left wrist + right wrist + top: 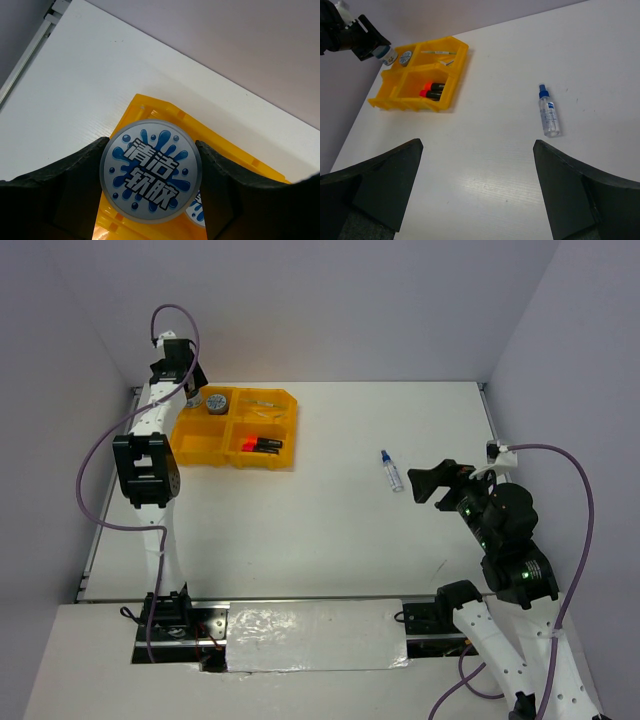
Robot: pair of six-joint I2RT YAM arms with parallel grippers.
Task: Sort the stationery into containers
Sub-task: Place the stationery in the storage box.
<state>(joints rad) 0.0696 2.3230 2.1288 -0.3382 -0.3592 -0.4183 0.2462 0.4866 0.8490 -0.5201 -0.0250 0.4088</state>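
Next, my left gripper releases the round grey-blue tub of cleaning gel next to the other tub in the orange-yellow tray's back compartment (pixel 197 403) (pixel 155 180).
My left gripper (pixel 150 172) is shut on a round grey-blue tub of cleaning gel with a blue splash label, held just above the back left corner of the orange-yellow tray (pixel 235 160). A second tub (pixel 196 212) lies in the compartment below it. From above, the tray (pixel 200 440) sits at the far left, with black markers (pixel 260 445) in its front right compartment and thin pens (pixel 265 403) in the back right one. The blue-capped clear bottle (pixel 391 471) lies on the table at centre right. My right gripper (pixel 428 483) hovers open just right of the bottle (pixel 549 111), holding nothing.
The left arm's column (pixel 148 470) stands close beside the tray's left side. Grey walls close in the table at the back and on both sides. A taped white sheet (pixel 315 635) covers the near edge between the arm bases.
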